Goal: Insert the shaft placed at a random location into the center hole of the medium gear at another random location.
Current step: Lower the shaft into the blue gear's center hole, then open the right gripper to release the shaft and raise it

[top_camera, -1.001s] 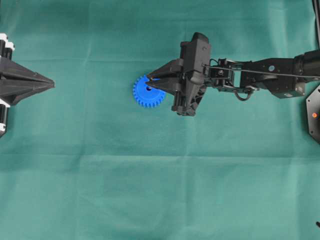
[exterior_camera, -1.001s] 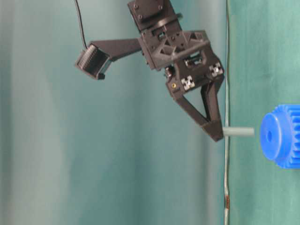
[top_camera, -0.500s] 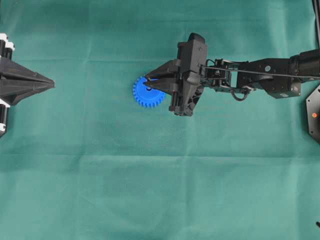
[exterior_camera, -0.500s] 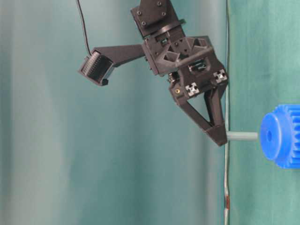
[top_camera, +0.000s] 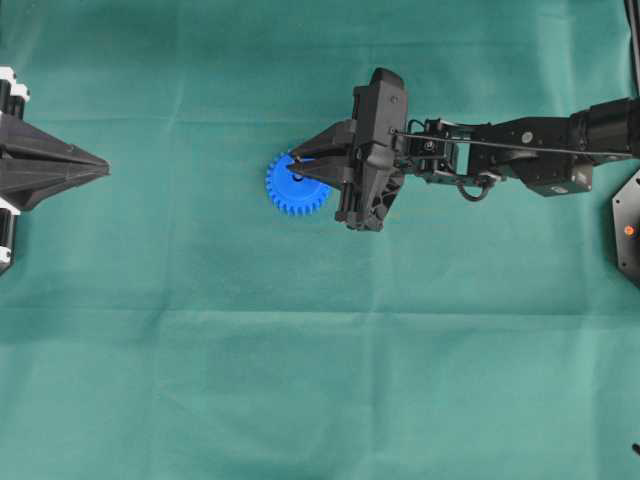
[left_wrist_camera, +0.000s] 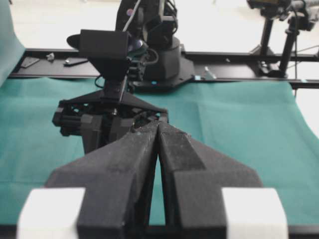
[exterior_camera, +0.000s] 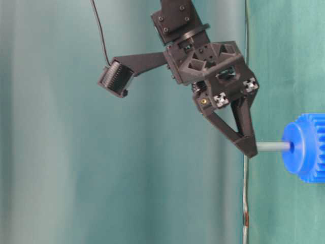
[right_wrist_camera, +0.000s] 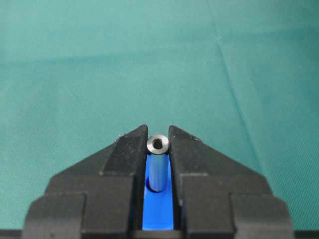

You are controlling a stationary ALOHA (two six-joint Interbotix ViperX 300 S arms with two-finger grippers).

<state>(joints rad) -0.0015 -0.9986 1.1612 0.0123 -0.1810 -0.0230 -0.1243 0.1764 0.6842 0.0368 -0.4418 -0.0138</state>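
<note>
The shaft, now upright over the blue gear, will be released by my right gripper standing down in the center hole of the blue medium gear (top_camera: 298,176) (right_wrist_camera: 157,186).
The medium gear (top_camera: 283,196) is bright blue and lies flat on the green cloth, left of centre. My right gripper (top_camera: 296,172) hangs over it, shut on the shaft (exterior_camera: 273,147), a short silver-grey pin held upright. In the table-level view the shaft's lower end meets the gear (exterior_camera: 306,147) at the center hole (exterior_camera: 291,147). The right wrist view shows the shaft (right_wrist_camera: 158,169) pinched between the fingertips (right_wrist_camera: 133,149), with blue gear (right_wrist_camera: 158,211) below it. How deep the shaft sits cannot be told. My left gripper (top_camera: 100,165) rests at the far left, shut and holding nothing (left_wrist_camera: 158,125).
Green cloth (top_camera: 320,380) covers the whole table. The right arm (top_camera: 520,155) stretches in from the right edge, where a black base plate (top_camera: 628,230) stands. In the left wrist view a black rail (left_wrist_camera: 234,74) runs along the table's far side.
The right gripper has come down toward the gear with the shaft. The gap between the shaft's tip and the gear's hub has closed. The left arm has not moved.
</note>
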